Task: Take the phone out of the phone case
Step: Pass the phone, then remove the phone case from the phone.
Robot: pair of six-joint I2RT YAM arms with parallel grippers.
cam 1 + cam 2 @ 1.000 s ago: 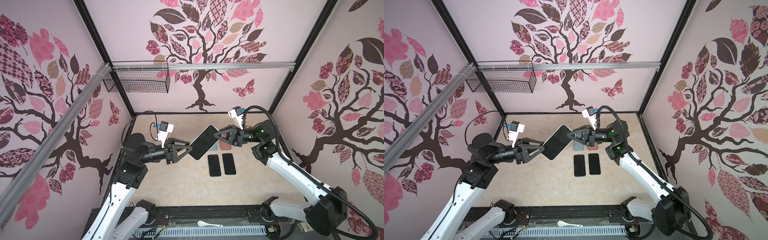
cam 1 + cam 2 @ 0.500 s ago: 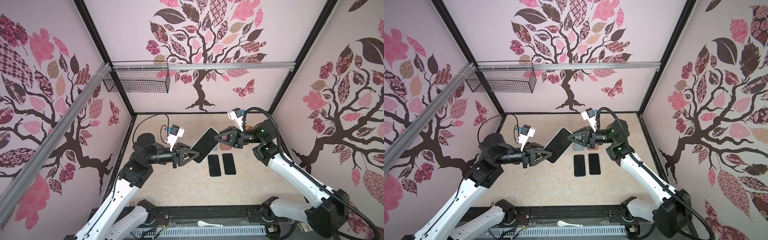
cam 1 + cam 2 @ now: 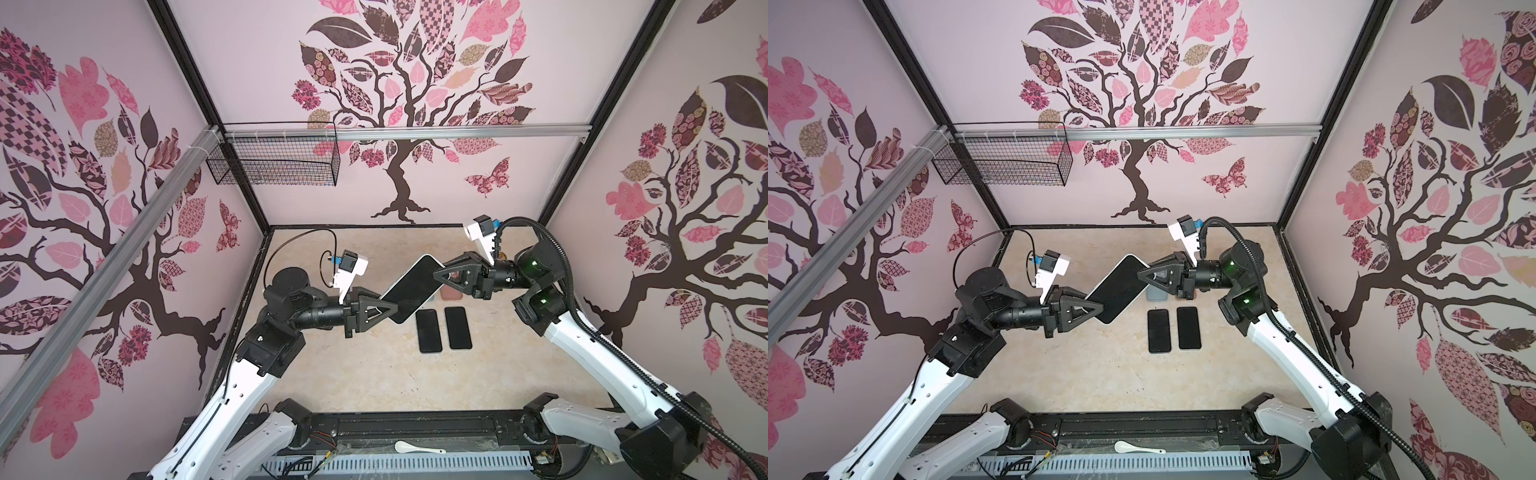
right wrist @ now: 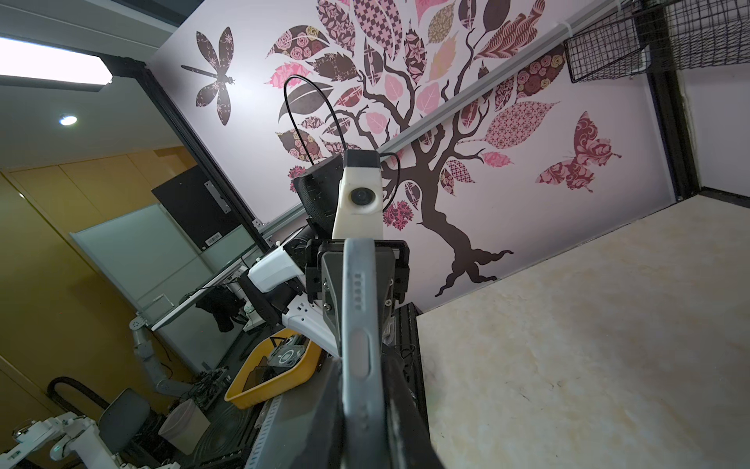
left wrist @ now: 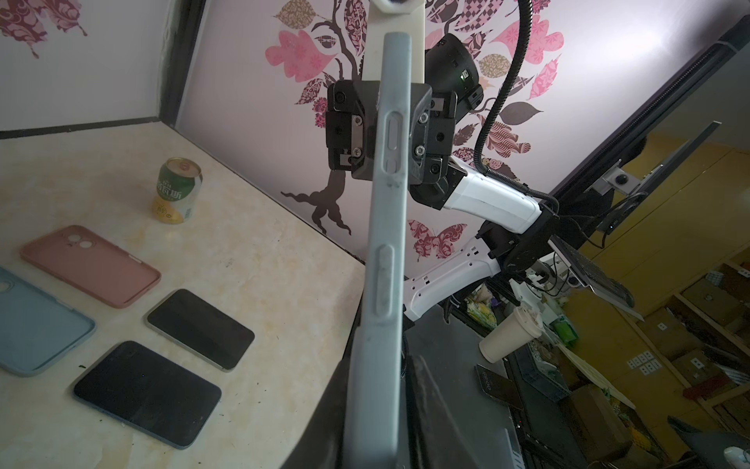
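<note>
Both my grippers are pinching the screen and the phone case together. My right gripper should therefore open, back away and then take the phone case by its far end (image 3: 434,258).
The phone (image 3: 413,289) hangs tilted in the air above the table's middle, dark screen up, in both top views (image 3: 1119,289). It sits in a pale grey-blue phone case (image 5: 385,243), whose edge with its button bumps fills the wrist views (image 4: 361,325). My left gripper (image 3: 390,309) is shut on the near lower corner of the cased phone, one finger on each face (image 5: 377,426). My right gripper (image 3: 440,276) is shut on the opposite far corner (image 4: 365,426).
Two bare black phones (image 3: 429,330) (image 3: 458,327) lie side by side on the table below. A pink case (image 5: 91,264), a blue case (image 5: 36,325) and a green drink can (image 5: 178,191) lie farther back. A wire basket (image 3: 274,160) hangs on the back left wall.
My left arm has reached in toward the phone and its jaws have closed onto the lower corner. The right gripper has kept hold of the phone, which barely moved.
</note>
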